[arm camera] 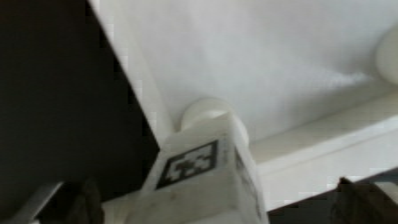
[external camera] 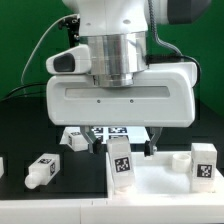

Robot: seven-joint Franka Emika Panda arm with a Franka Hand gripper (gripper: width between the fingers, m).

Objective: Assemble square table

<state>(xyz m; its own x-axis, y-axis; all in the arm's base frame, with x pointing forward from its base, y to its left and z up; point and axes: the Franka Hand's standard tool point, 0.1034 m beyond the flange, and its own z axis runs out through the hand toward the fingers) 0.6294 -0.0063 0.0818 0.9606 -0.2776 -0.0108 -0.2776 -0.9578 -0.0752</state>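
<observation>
The leg is leaning on the slab's near corner, so my gripper needs to close on the leg point(external camera: 122, 165) from the sides its fingers are already at and straighten it before screwing it in.
The white square slab point(external camera: 165, 190) lies at the front, toward the exterior view's right. A white leg with a tag sticker point(external camera: 121, 161) stands leaning on its near corner. It also shows in the wrist view point(arm camera: 199, 165), on the slab point(arm camera: 267, 60). My gripper point(external camera: 130, 149) hangs just above this leg. In the wrist view the gripper point(arm camera: 217, 205) has one dark fingertip point(arm camera: 71, 205) on each side of the leg, with a gap showing, so it is open. A second leg point(external camera: 205, 165) stands on the slab at the right.
Two loose white legs lie on the black table, one at the left point(external camera: 42, 172) and one further back point(external camera: 75, 140). The marker board point(external camera: 112, 131) lies behind, under the hand. A green wall is at the back.
</observation>
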